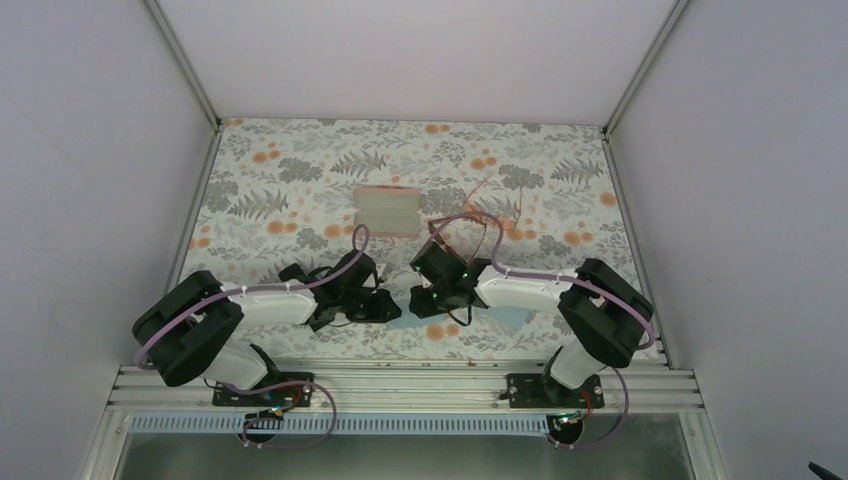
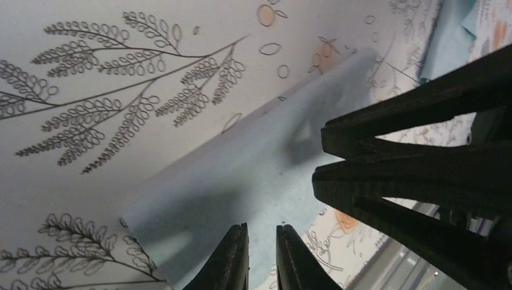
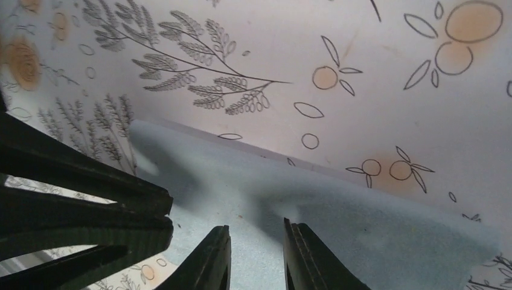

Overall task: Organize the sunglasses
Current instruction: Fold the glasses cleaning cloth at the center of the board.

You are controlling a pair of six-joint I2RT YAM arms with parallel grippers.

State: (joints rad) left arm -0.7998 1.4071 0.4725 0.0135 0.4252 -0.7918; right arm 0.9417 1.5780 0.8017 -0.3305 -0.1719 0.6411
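Note:
The middle of the light-blue cloth is crowded by both grippers, so next my left gripper pinches the cloth's end farther from my right gripper [image 2: 151, 232] before it lifts the cloth.
Thin orange-pink sunglasses [image 1: 488, 210] lie at mid-table, right of centre. A darker thin frame [image 1: 438, 238] shows just behind my right wrist; I cannot make out its shape. Both grippers meet low at the near middle of the table, tips facing each other. My left gripper [image 2: 262, 229] hovers over a light-blue cloth [image 2: 241, 163] with its jaws a little apart and nothing between them. Over the same cloth [image 3: 338, 205] my right gripper [image 3: 256, 228] is open and empty. In the top view the left gripper [image 1: 390, 308] and right gripper [image 1: 420, 300] nearly touch.
A pale oblong case with a pink rim [image 1: 386, 210] lies at the table's centre, behind the grippers. A second light-blue cloth [image 1: 512, 317] lies under the right forearm, also seen as a cloth [image 2: 450, 36]. White walls close three sides; a metal rail runs along the near edge.

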